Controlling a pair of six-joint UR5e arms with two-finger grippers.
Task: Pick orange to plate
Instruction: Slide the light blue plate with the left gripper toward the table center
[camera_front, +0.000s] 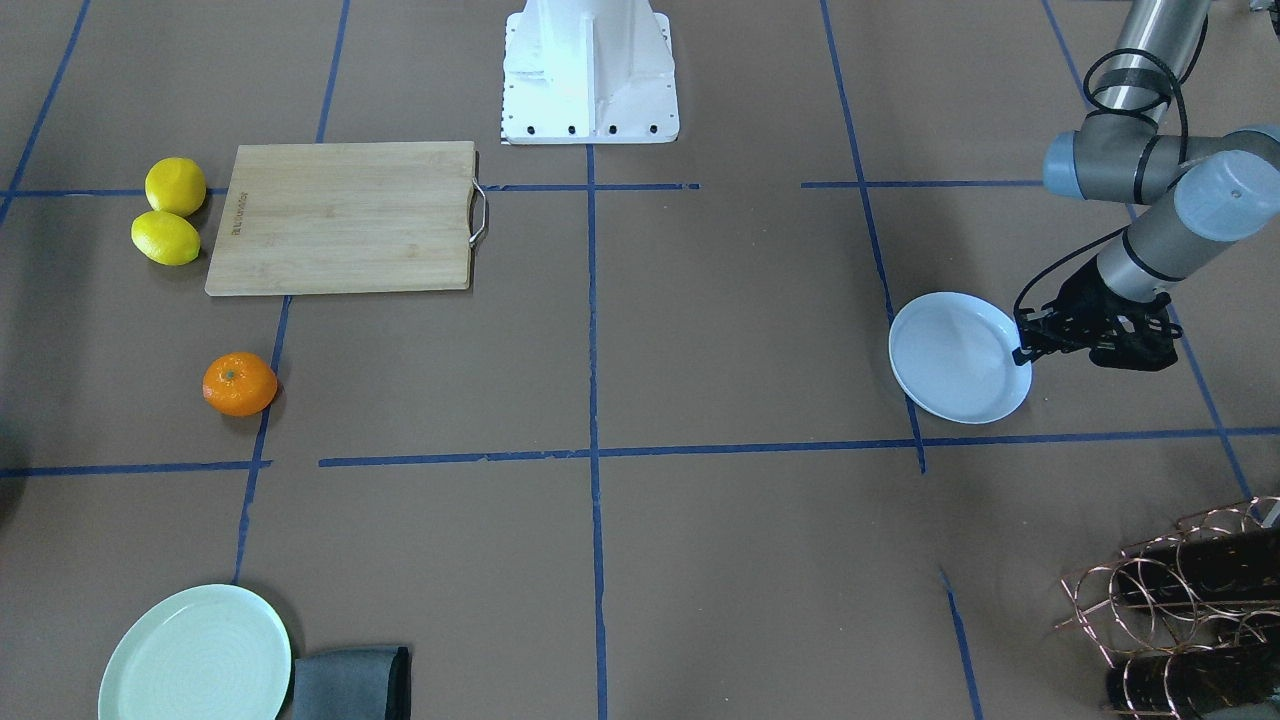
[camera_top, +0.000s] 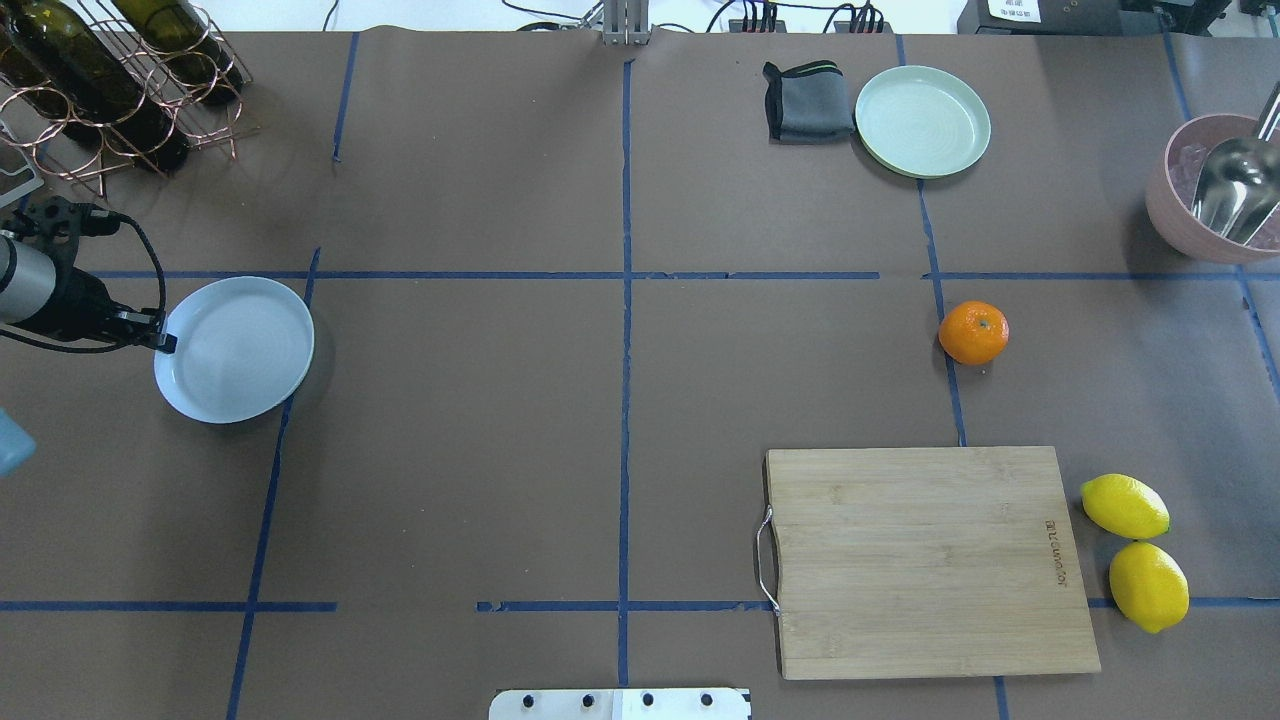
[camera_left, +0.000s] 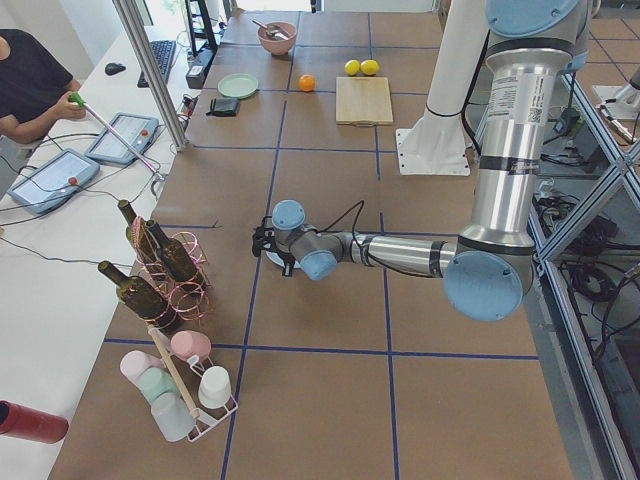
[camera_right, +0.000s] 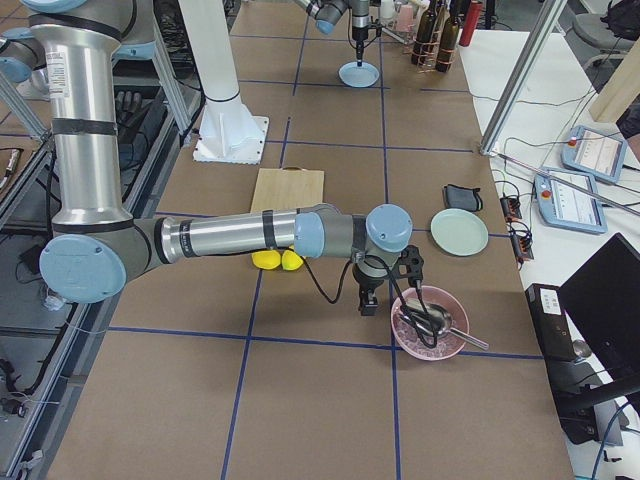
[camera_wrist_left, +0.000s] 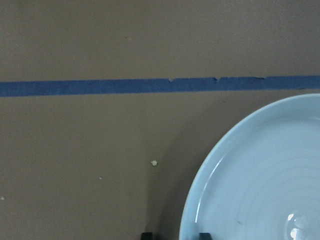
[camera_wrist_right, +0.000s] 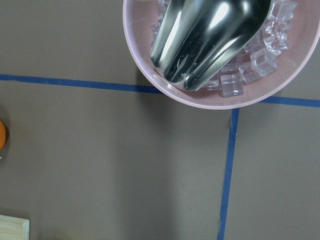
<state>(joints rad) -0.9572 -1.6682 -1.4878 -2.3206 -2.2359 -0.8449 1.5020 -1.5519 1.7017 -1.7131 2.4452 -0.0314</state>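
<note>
I should set my left gripper to let go of the pale bluish plate on the long middle blue tape line (camera_front: 593, 349), close to where the tape crosses.
The orange (camera_top: 973, 332) lies alone on the brown table on my right side, beside a blue tape line; it also shows as the orange (camera_front: 240, 384). Far across on my left side is the pale bluish plate (camera_top: 235, 350). My left gripper (camera_top: 165, 343) is at its outer rim. In the left wrist view one fingertip (camera_wrist_left: 146, 235) is outside the rim and the other is inside the plate (camera_wrist_left: 260, 175), still apart and not yet shut on it. My right gripper (camera_right: 368, 303) hangs by the pink bowl; it is open.
A wooden cutting board (camera_top: 925, 560) and two lemons (camera_top: 1135, 545) lie near the orange. A mint-green plate (camera_top: 922, 120) and grey cloth (camera_top: 805, 100) sit beyond it. A pink bowl (camera_top: 1205, 215) holds ice and a metal scoop. A wine rack (camera_top: 110, 80) stands behind the plate.
</note>
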